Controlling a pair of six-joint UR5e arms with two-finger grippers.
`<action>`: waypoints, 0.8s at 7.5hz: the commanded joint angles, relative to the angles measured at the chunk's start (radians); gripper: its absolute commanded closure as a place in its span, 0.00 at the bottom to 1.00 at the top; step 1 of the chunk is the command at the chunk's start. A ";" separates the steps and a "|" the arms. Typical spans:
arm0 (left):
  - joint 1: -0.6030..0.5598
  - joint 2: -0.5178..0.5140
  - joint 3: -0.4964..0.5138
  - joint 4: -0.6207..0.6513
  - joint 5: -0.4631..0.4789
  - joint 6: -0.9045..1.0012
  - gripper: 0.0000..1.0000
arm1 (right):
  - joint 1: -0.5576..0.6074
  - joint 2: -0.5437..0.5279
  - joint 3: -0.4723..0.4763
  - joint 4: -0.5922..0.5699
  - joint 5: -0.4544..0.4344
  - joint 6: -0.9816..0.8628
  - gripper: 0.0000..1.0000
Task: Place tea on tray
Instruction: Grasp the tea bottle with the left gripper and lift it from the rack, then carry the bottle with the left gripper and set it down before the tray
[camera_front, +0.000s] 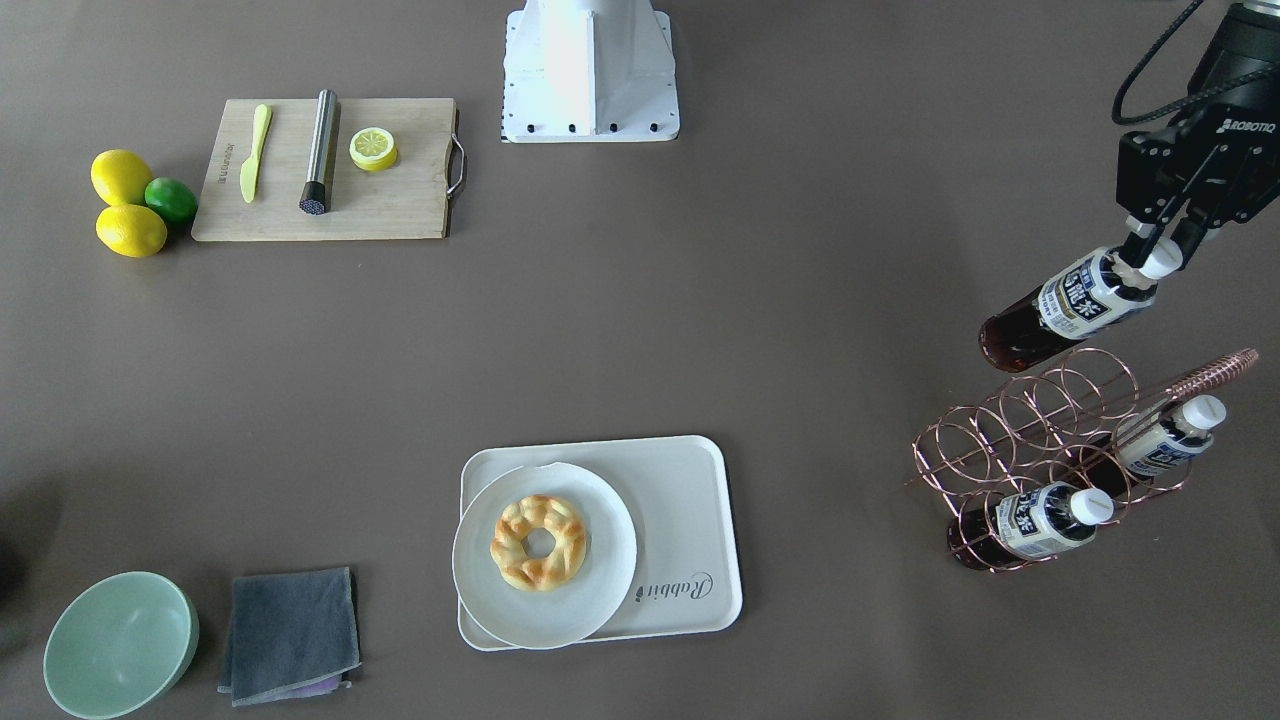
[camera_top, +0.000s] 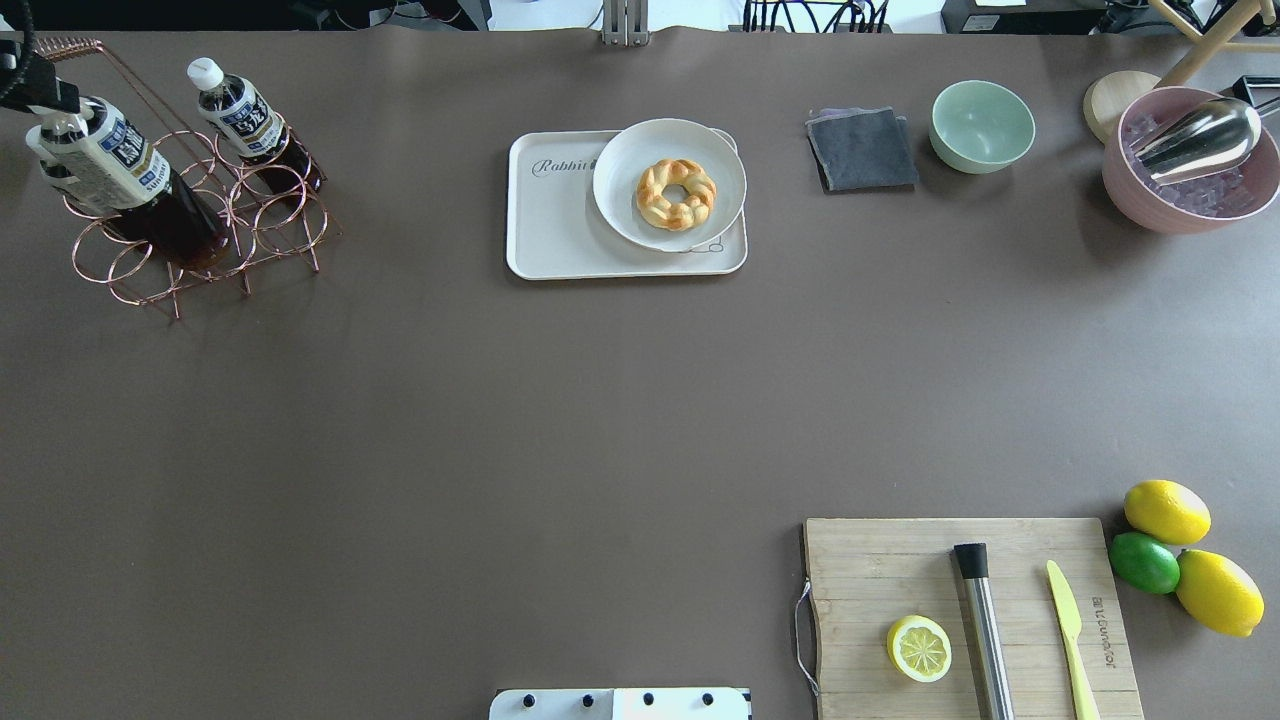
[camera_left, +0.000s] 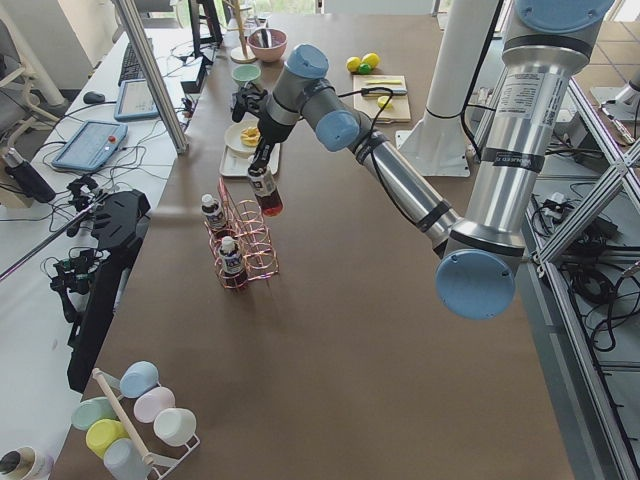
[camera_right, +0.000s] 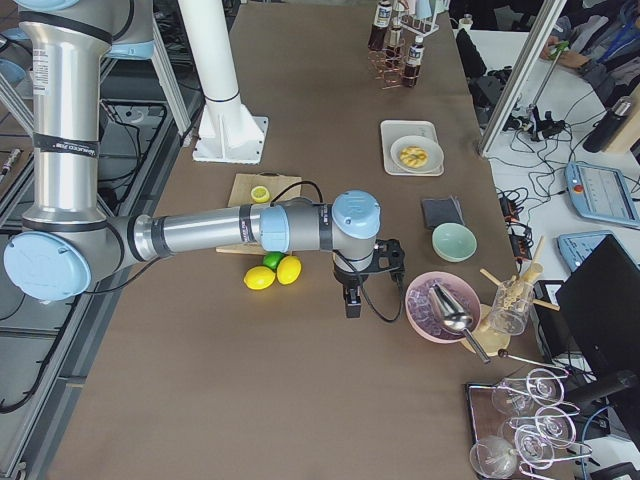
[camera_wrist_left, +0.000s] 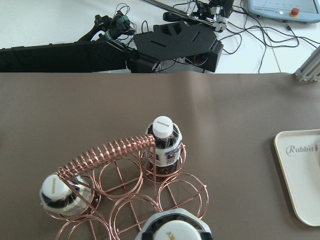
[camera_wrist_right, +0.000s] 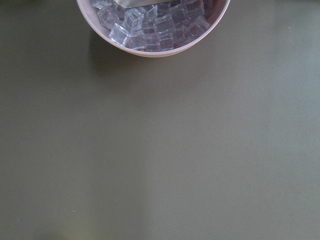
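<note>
The robot's left gripper will release the tea bottle on the bare table midway (camera_front: 582, 298) between the tray and the white base. The tea bottle hangs just above the copper rack.
My left gripper (camera_front: 1160, 255) is shut on the white cap of a tea bottle (camera_front: 1080, 300), which hangs tilted in the air just above the copper wire rack (camera_front: 1213, 373). The held bottle also shows in the overhead view (camera_top: 110, 170) and at the bottom of the left wrist view (camera_wrist_left: 175, 230). Two more tea bottles (camera_front: 1165, 440) (camera_front: 1045, 520) stand in the rack. The cream tray (camera_front: 690, 490) with "Rabbit" script lies mid-table, well away from the rack. My right gripper (camera_right: 352, 300) points down near the pink ice bowl; I cannot tell whether it is open or shut.
A round white plate (camera_front: 590, 590) with a braided pastry (camera_front: 538, 541) covers one end of the tray. A grey cloth (camera_front: 290, 632) and green bowl (camera_front: 120, 640) lie nearby. A cutting board (camera_front: 400, 200), lemons (camera_front: 120, 175) and the ice bowl (camera_top: 1190, 200) are on the robot's right.
</note>
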 joint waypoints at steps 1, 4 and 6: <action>0.180 -0.210 -0.067 0.301 0.135 -0.008 1.00 | 0.000 0.000 0.007 0.001 0.036 0.002 0.00; 0.427 -0.510 -0.012 0.501 0.240 -0.170 1.00 | -0.053 0.023 0.042 0.008 0.079 0.002 0.00; 0.654 -0.607 0.100 0.441 0.453 -0.197 1.00 | -0.095 0.031 0.041 0.115 0.104 0.068 0.00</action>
